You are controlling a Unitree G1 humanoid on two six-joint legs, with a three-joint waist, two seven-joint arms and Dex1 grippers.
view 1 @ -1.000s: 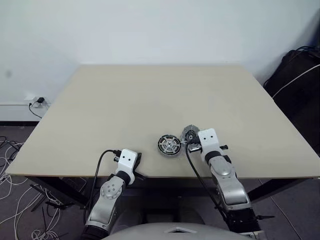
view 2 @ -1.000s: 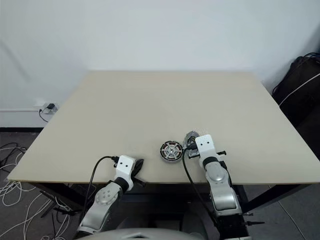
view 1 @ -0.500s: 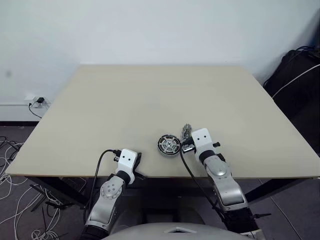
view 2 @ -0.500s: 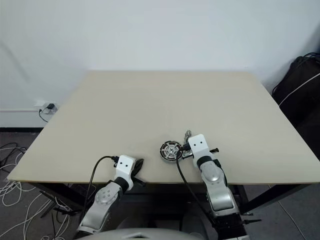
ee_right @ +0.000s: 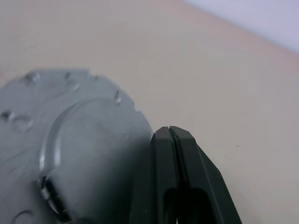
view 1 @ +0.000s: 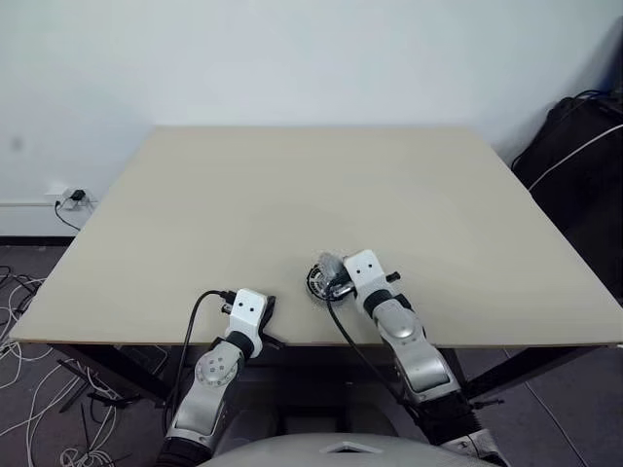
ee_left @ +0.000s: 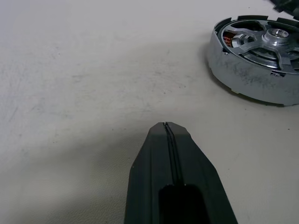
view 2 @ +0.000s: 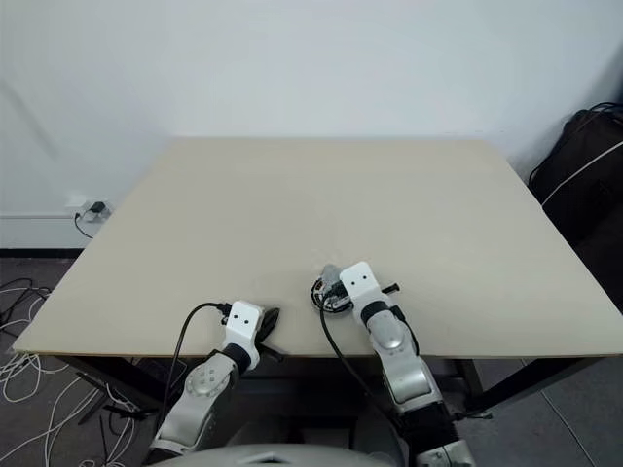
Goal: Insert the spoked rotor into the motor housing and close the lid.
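Observation:
The robot's right gripper should release the grey lid flat on top of the spoked rotor in the motor housing (view 1: 330, 281).
The spoked rotor (ee_left: 273, 37) sits in the motor housing, whose copper windings (ee_left: 230, 39) show between the silvery spokes. This stack (view 1: 318, 284) lies near the table's front edge. The grey lid (view 1: 329, 264) leans tilted over the stack's far side, its smooth face with the raised hub (ee_right: 70, 140) turned toward my right wrist. My right gripper (ee_right: 171, 129) is shut, with its fingers pressed against the lid's rim rather than around it. My left gripper (ee_left: 166, 125) is shut and empty, resting low on the table to the left of the stack (view 1: 266, 313).
The beige table (view 1: 292, 195) stretches far and wide beyond the parts. A black bag (view 1: 574, 136) stands on the floor at the right. Cables (view 1: 24, 389) and a wall socket (view 1: 70, 197) are at the left.
My right gripper has swept to the left, carrying the tilted lid from beside the motor to over it. The left arm has not moved.

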